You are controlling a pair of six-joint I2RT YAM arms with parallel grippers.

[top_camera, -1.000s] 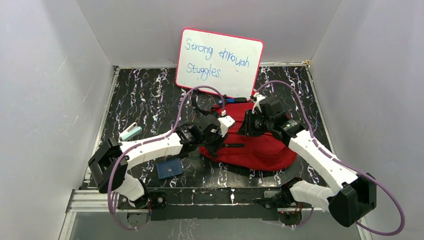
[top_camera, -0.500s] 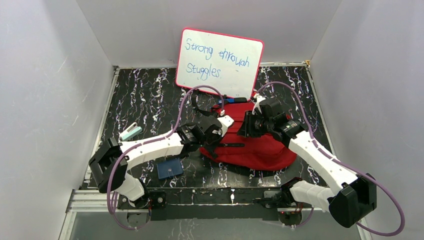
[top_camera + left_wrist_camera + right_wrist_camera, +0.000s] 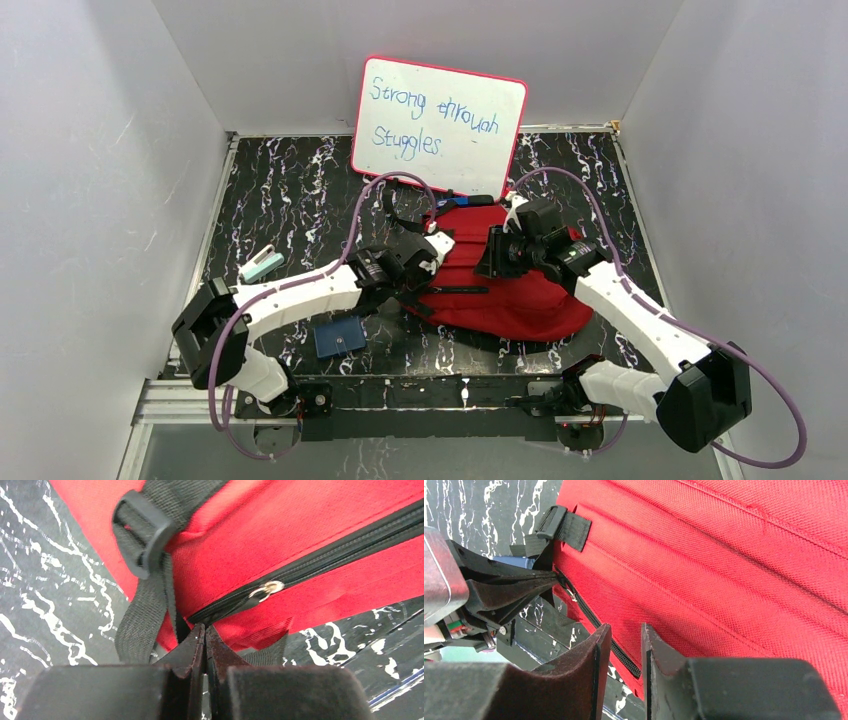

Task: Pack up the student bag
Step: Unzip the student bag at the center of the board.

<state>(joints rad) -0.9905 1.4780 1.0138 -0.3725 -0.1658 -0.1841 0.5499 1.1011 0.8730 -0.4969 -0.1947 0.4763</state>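
The silver slider is short of the zipper's end. Next, my left gripper opens from the pull tab's loose end and takes the pull tab nearer the slider (image 3: 247, 603).
The student bag (image 3: 510, 290) is a red fabric backpack lying flat mid-table, its black zipper (image 3: 325, 555) closed with a silver slider (image 3: 267, 587) near the left end. My left gripper (image 3: 205, 627) is shut, its tips touching the bag's corner right at the zipper's end; the zipper's black pull tab is pinched between the jaws. From above, the left gripper (image 3: 418, 288) sits at the bag's left edge. My right gripper (image 3: 624, 627) hovers open over the bag's red front (image 3: 724, 555), the zipper (image 3: 589, 612) running behind its gap, nothing held. The right gripper (image 3: 490, 255) is over the bag's upper middle.
A whiteboard (image 3: 438, 125) with blue writing leans at the back behind the bag. A blue square item (image 3: 340, 337) lies near the front left, a teal and white item (image 3: 262, 264) further left. A black strap with a buckle (image 3: 142, 535) hangs off the bag's corner.
My left gripper closed on the zipper's black pull tab at the bag's left corner and shifted slightly left. The right gripper sank slightly over the bag with its jaws a little wider.
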